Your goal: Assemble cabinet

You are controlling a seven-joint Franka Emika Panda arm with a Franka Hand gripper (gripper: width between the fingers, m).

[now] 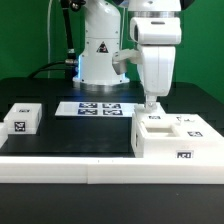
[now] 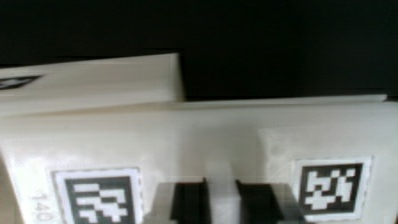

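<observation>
My gripper is going to place the white cabinet door. Next, I lay it down flat in the open half of the cabinet (image 1: 163,126).
The cabinet (image 1: 176,138), a large white box with black-and-white tags, stands at the exterior view's right, near the front rail. My gripper (image 1: 152,104) reaches straight down onto its far left top edge. In the wrist view the two dark fingers (image 2: 191,204) stand close together with a thin white strip of the cabinet (image 2: 214,140) between them, flanked by two tags. A flat white panel (image 2: 89,80) lies tilted beyond it. The small tagged block (image 1: 22,118) sits alone at the exterior view's left, far from the gripper.
The marker board (image 1: 100,107) lies flat in front of the white robot base (image 1: 100,50). A long white rail (image 1: 90,168) runs along the table's front edge. Black tabletop lies between the block and the cabinet.
</observation>
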